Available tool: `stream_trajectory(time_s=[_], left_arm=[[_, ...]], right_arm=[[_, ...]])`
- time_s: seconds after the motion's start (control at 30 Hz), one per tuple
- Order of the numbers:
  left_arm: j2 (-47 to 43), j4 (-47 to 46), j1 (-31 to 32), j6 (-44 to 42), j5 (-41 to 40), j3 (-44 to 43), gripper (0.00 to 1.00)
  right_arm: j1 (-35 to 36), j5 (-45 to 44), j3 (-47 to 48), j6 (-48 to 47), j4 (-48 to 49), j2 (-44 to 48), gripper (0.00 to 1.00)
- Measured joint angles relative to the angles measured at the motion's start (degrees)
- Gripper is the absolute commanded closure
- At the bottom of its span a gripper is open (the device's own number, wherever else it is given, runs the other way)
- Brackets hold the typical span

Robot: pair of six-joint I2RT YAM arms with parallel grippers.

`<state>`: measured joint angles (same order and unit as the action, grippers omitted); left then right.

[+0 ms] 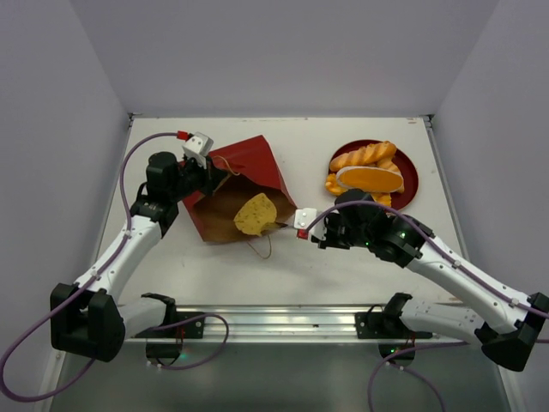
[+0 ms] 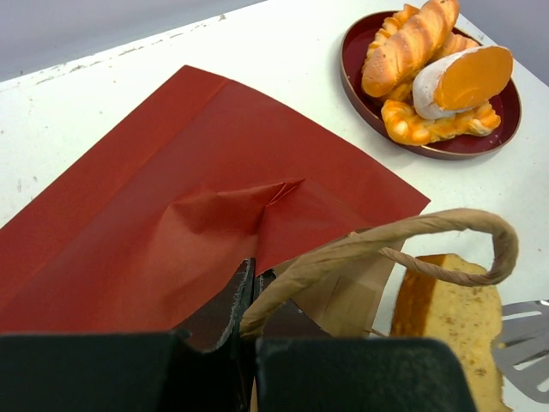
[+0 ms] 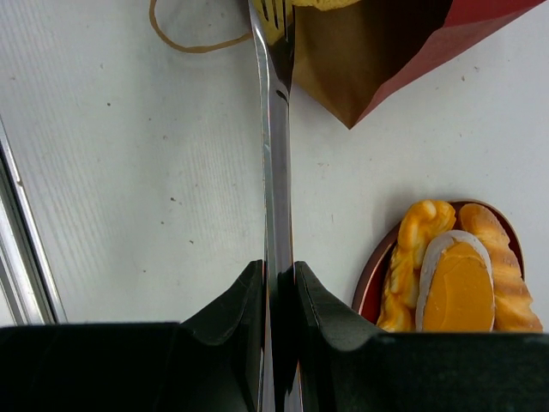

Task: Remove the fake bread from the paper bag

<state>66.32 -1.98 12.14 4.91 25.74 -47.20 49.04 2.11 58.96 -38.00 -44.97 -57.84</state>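
Next, I let go of the yellow-tan fake bread with my right gripper on the ridged loaf at the back of the red plate (image 1: 374, 160) (image 3: 504, 279).
The red paper bag (image 1: 249, 167) lies on its side, its brown inside (image 3: 360, 60) open toward the arms. A yellow-tan piece of fake bread (image 1: 256, 215) sits in its mouth and shows up close in the left wrist view (image 2: 446, 326). My left gripper (image 2: 251, 275) is shut on the bag's upper rim, beside a tan loop handle (image 2: 386, 245). My right gripper (image 3: 279, 270) is shut on metal tongs (image 3: 274, 129), whose tips hold the bread at the bag's mouth. More glossy orange fake bread (image 1: 369, 167) is piled on a red plate (image 1: 410, 184).
The bag's other loop handle (image 1: 262, 249) lies on the table in front of the bag. The red plate stands at the back right, right of the bag. A metal rail (image 1: 283, 322) runs along the near edge between the arm bases. Grey walls close in the table.
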Motion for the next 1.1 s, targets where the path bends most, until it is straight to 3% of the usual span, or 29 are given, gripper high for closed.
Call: stream_trajectory(time_s=[0.57,1.1], left_arm=[[1.66,0.00,-0.02,-0.02,-3.32,0.17,1.00],[0.76,0.20,-0.02,-0.07,-3.48,0.20,1.00]], right_arm=[[-7.96,1.81,-1.60,-0.59,-2.05,10.64,1.00],[-27.89,-1.40,-2.12,2.54,-0.63,9.25,1.00]])
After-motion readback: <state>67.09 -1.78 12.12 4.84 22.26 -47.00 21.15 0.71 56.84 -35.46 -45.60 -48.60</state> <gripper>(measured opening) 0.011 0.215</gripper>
